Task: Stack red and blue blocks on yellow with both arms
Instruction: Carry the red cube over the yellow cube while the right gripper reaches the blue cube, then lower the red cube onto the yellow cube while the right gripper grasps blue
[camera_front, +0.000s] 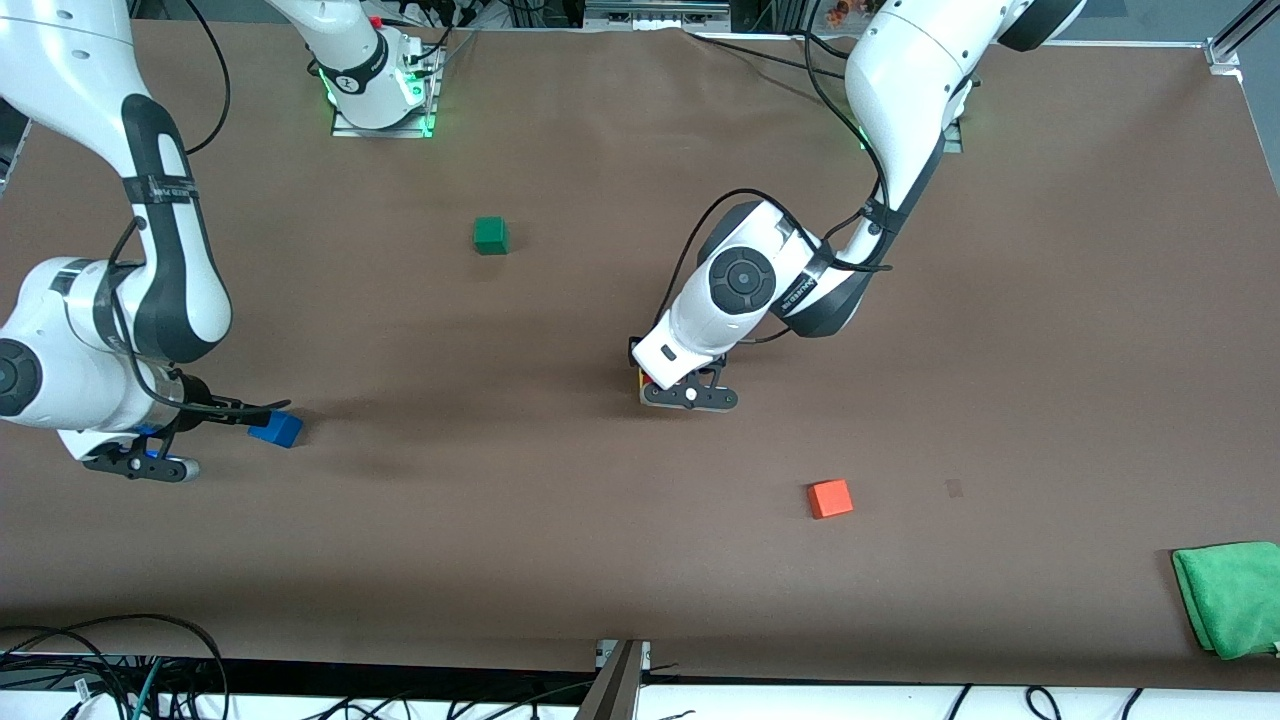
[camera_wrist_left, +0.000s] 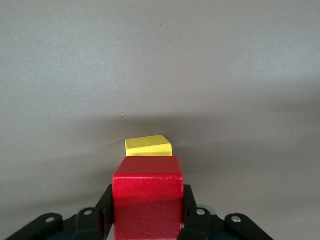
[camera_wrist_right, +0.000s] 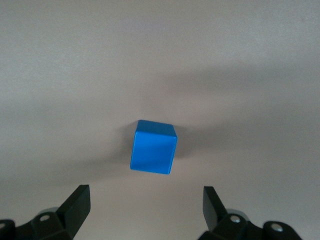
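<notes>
The blue cube (camera_front: 276, 428) (camera_wrist_right: 153, 151) lies on the table just past my right gripper's open fingers, which will close on its opposite sides.
My left gripper (camera_front: 688, 388) is at the table's middle, shut on the deep red cube (camera_wrist_left: 148, 192). In the left wrist view (camera_wrist_left: 148, 212) the yellow cube (camera_wrist_left: 148, 146) lies on the table close against the red cube's upper edge. I cannot tell whether they touch. In the front view the left hand hides both cubes but for a yellow sliver (camera_front: 642, 376). The blue cube (camera_front: 276, 428) lies on the table toward the right arm's end. My right gripper (camera_front: 150, 452) is open and empty above the table beside it. In the right wrist view (camera_wrist_right: 145, 205) the blue cube (camera_wrist_right: 153, 146) lies past the fingertips, not between them.
An orange cube (camera_front: 830, 498) lies nearer to the front camera than my left gripper. A dark green cube (camera_front: 490, 235) lies farther from it, toward the arm bases. A green cloth (camera_front: 1230, 597) lies at the table's front corner at the left arm's end.
</notes>
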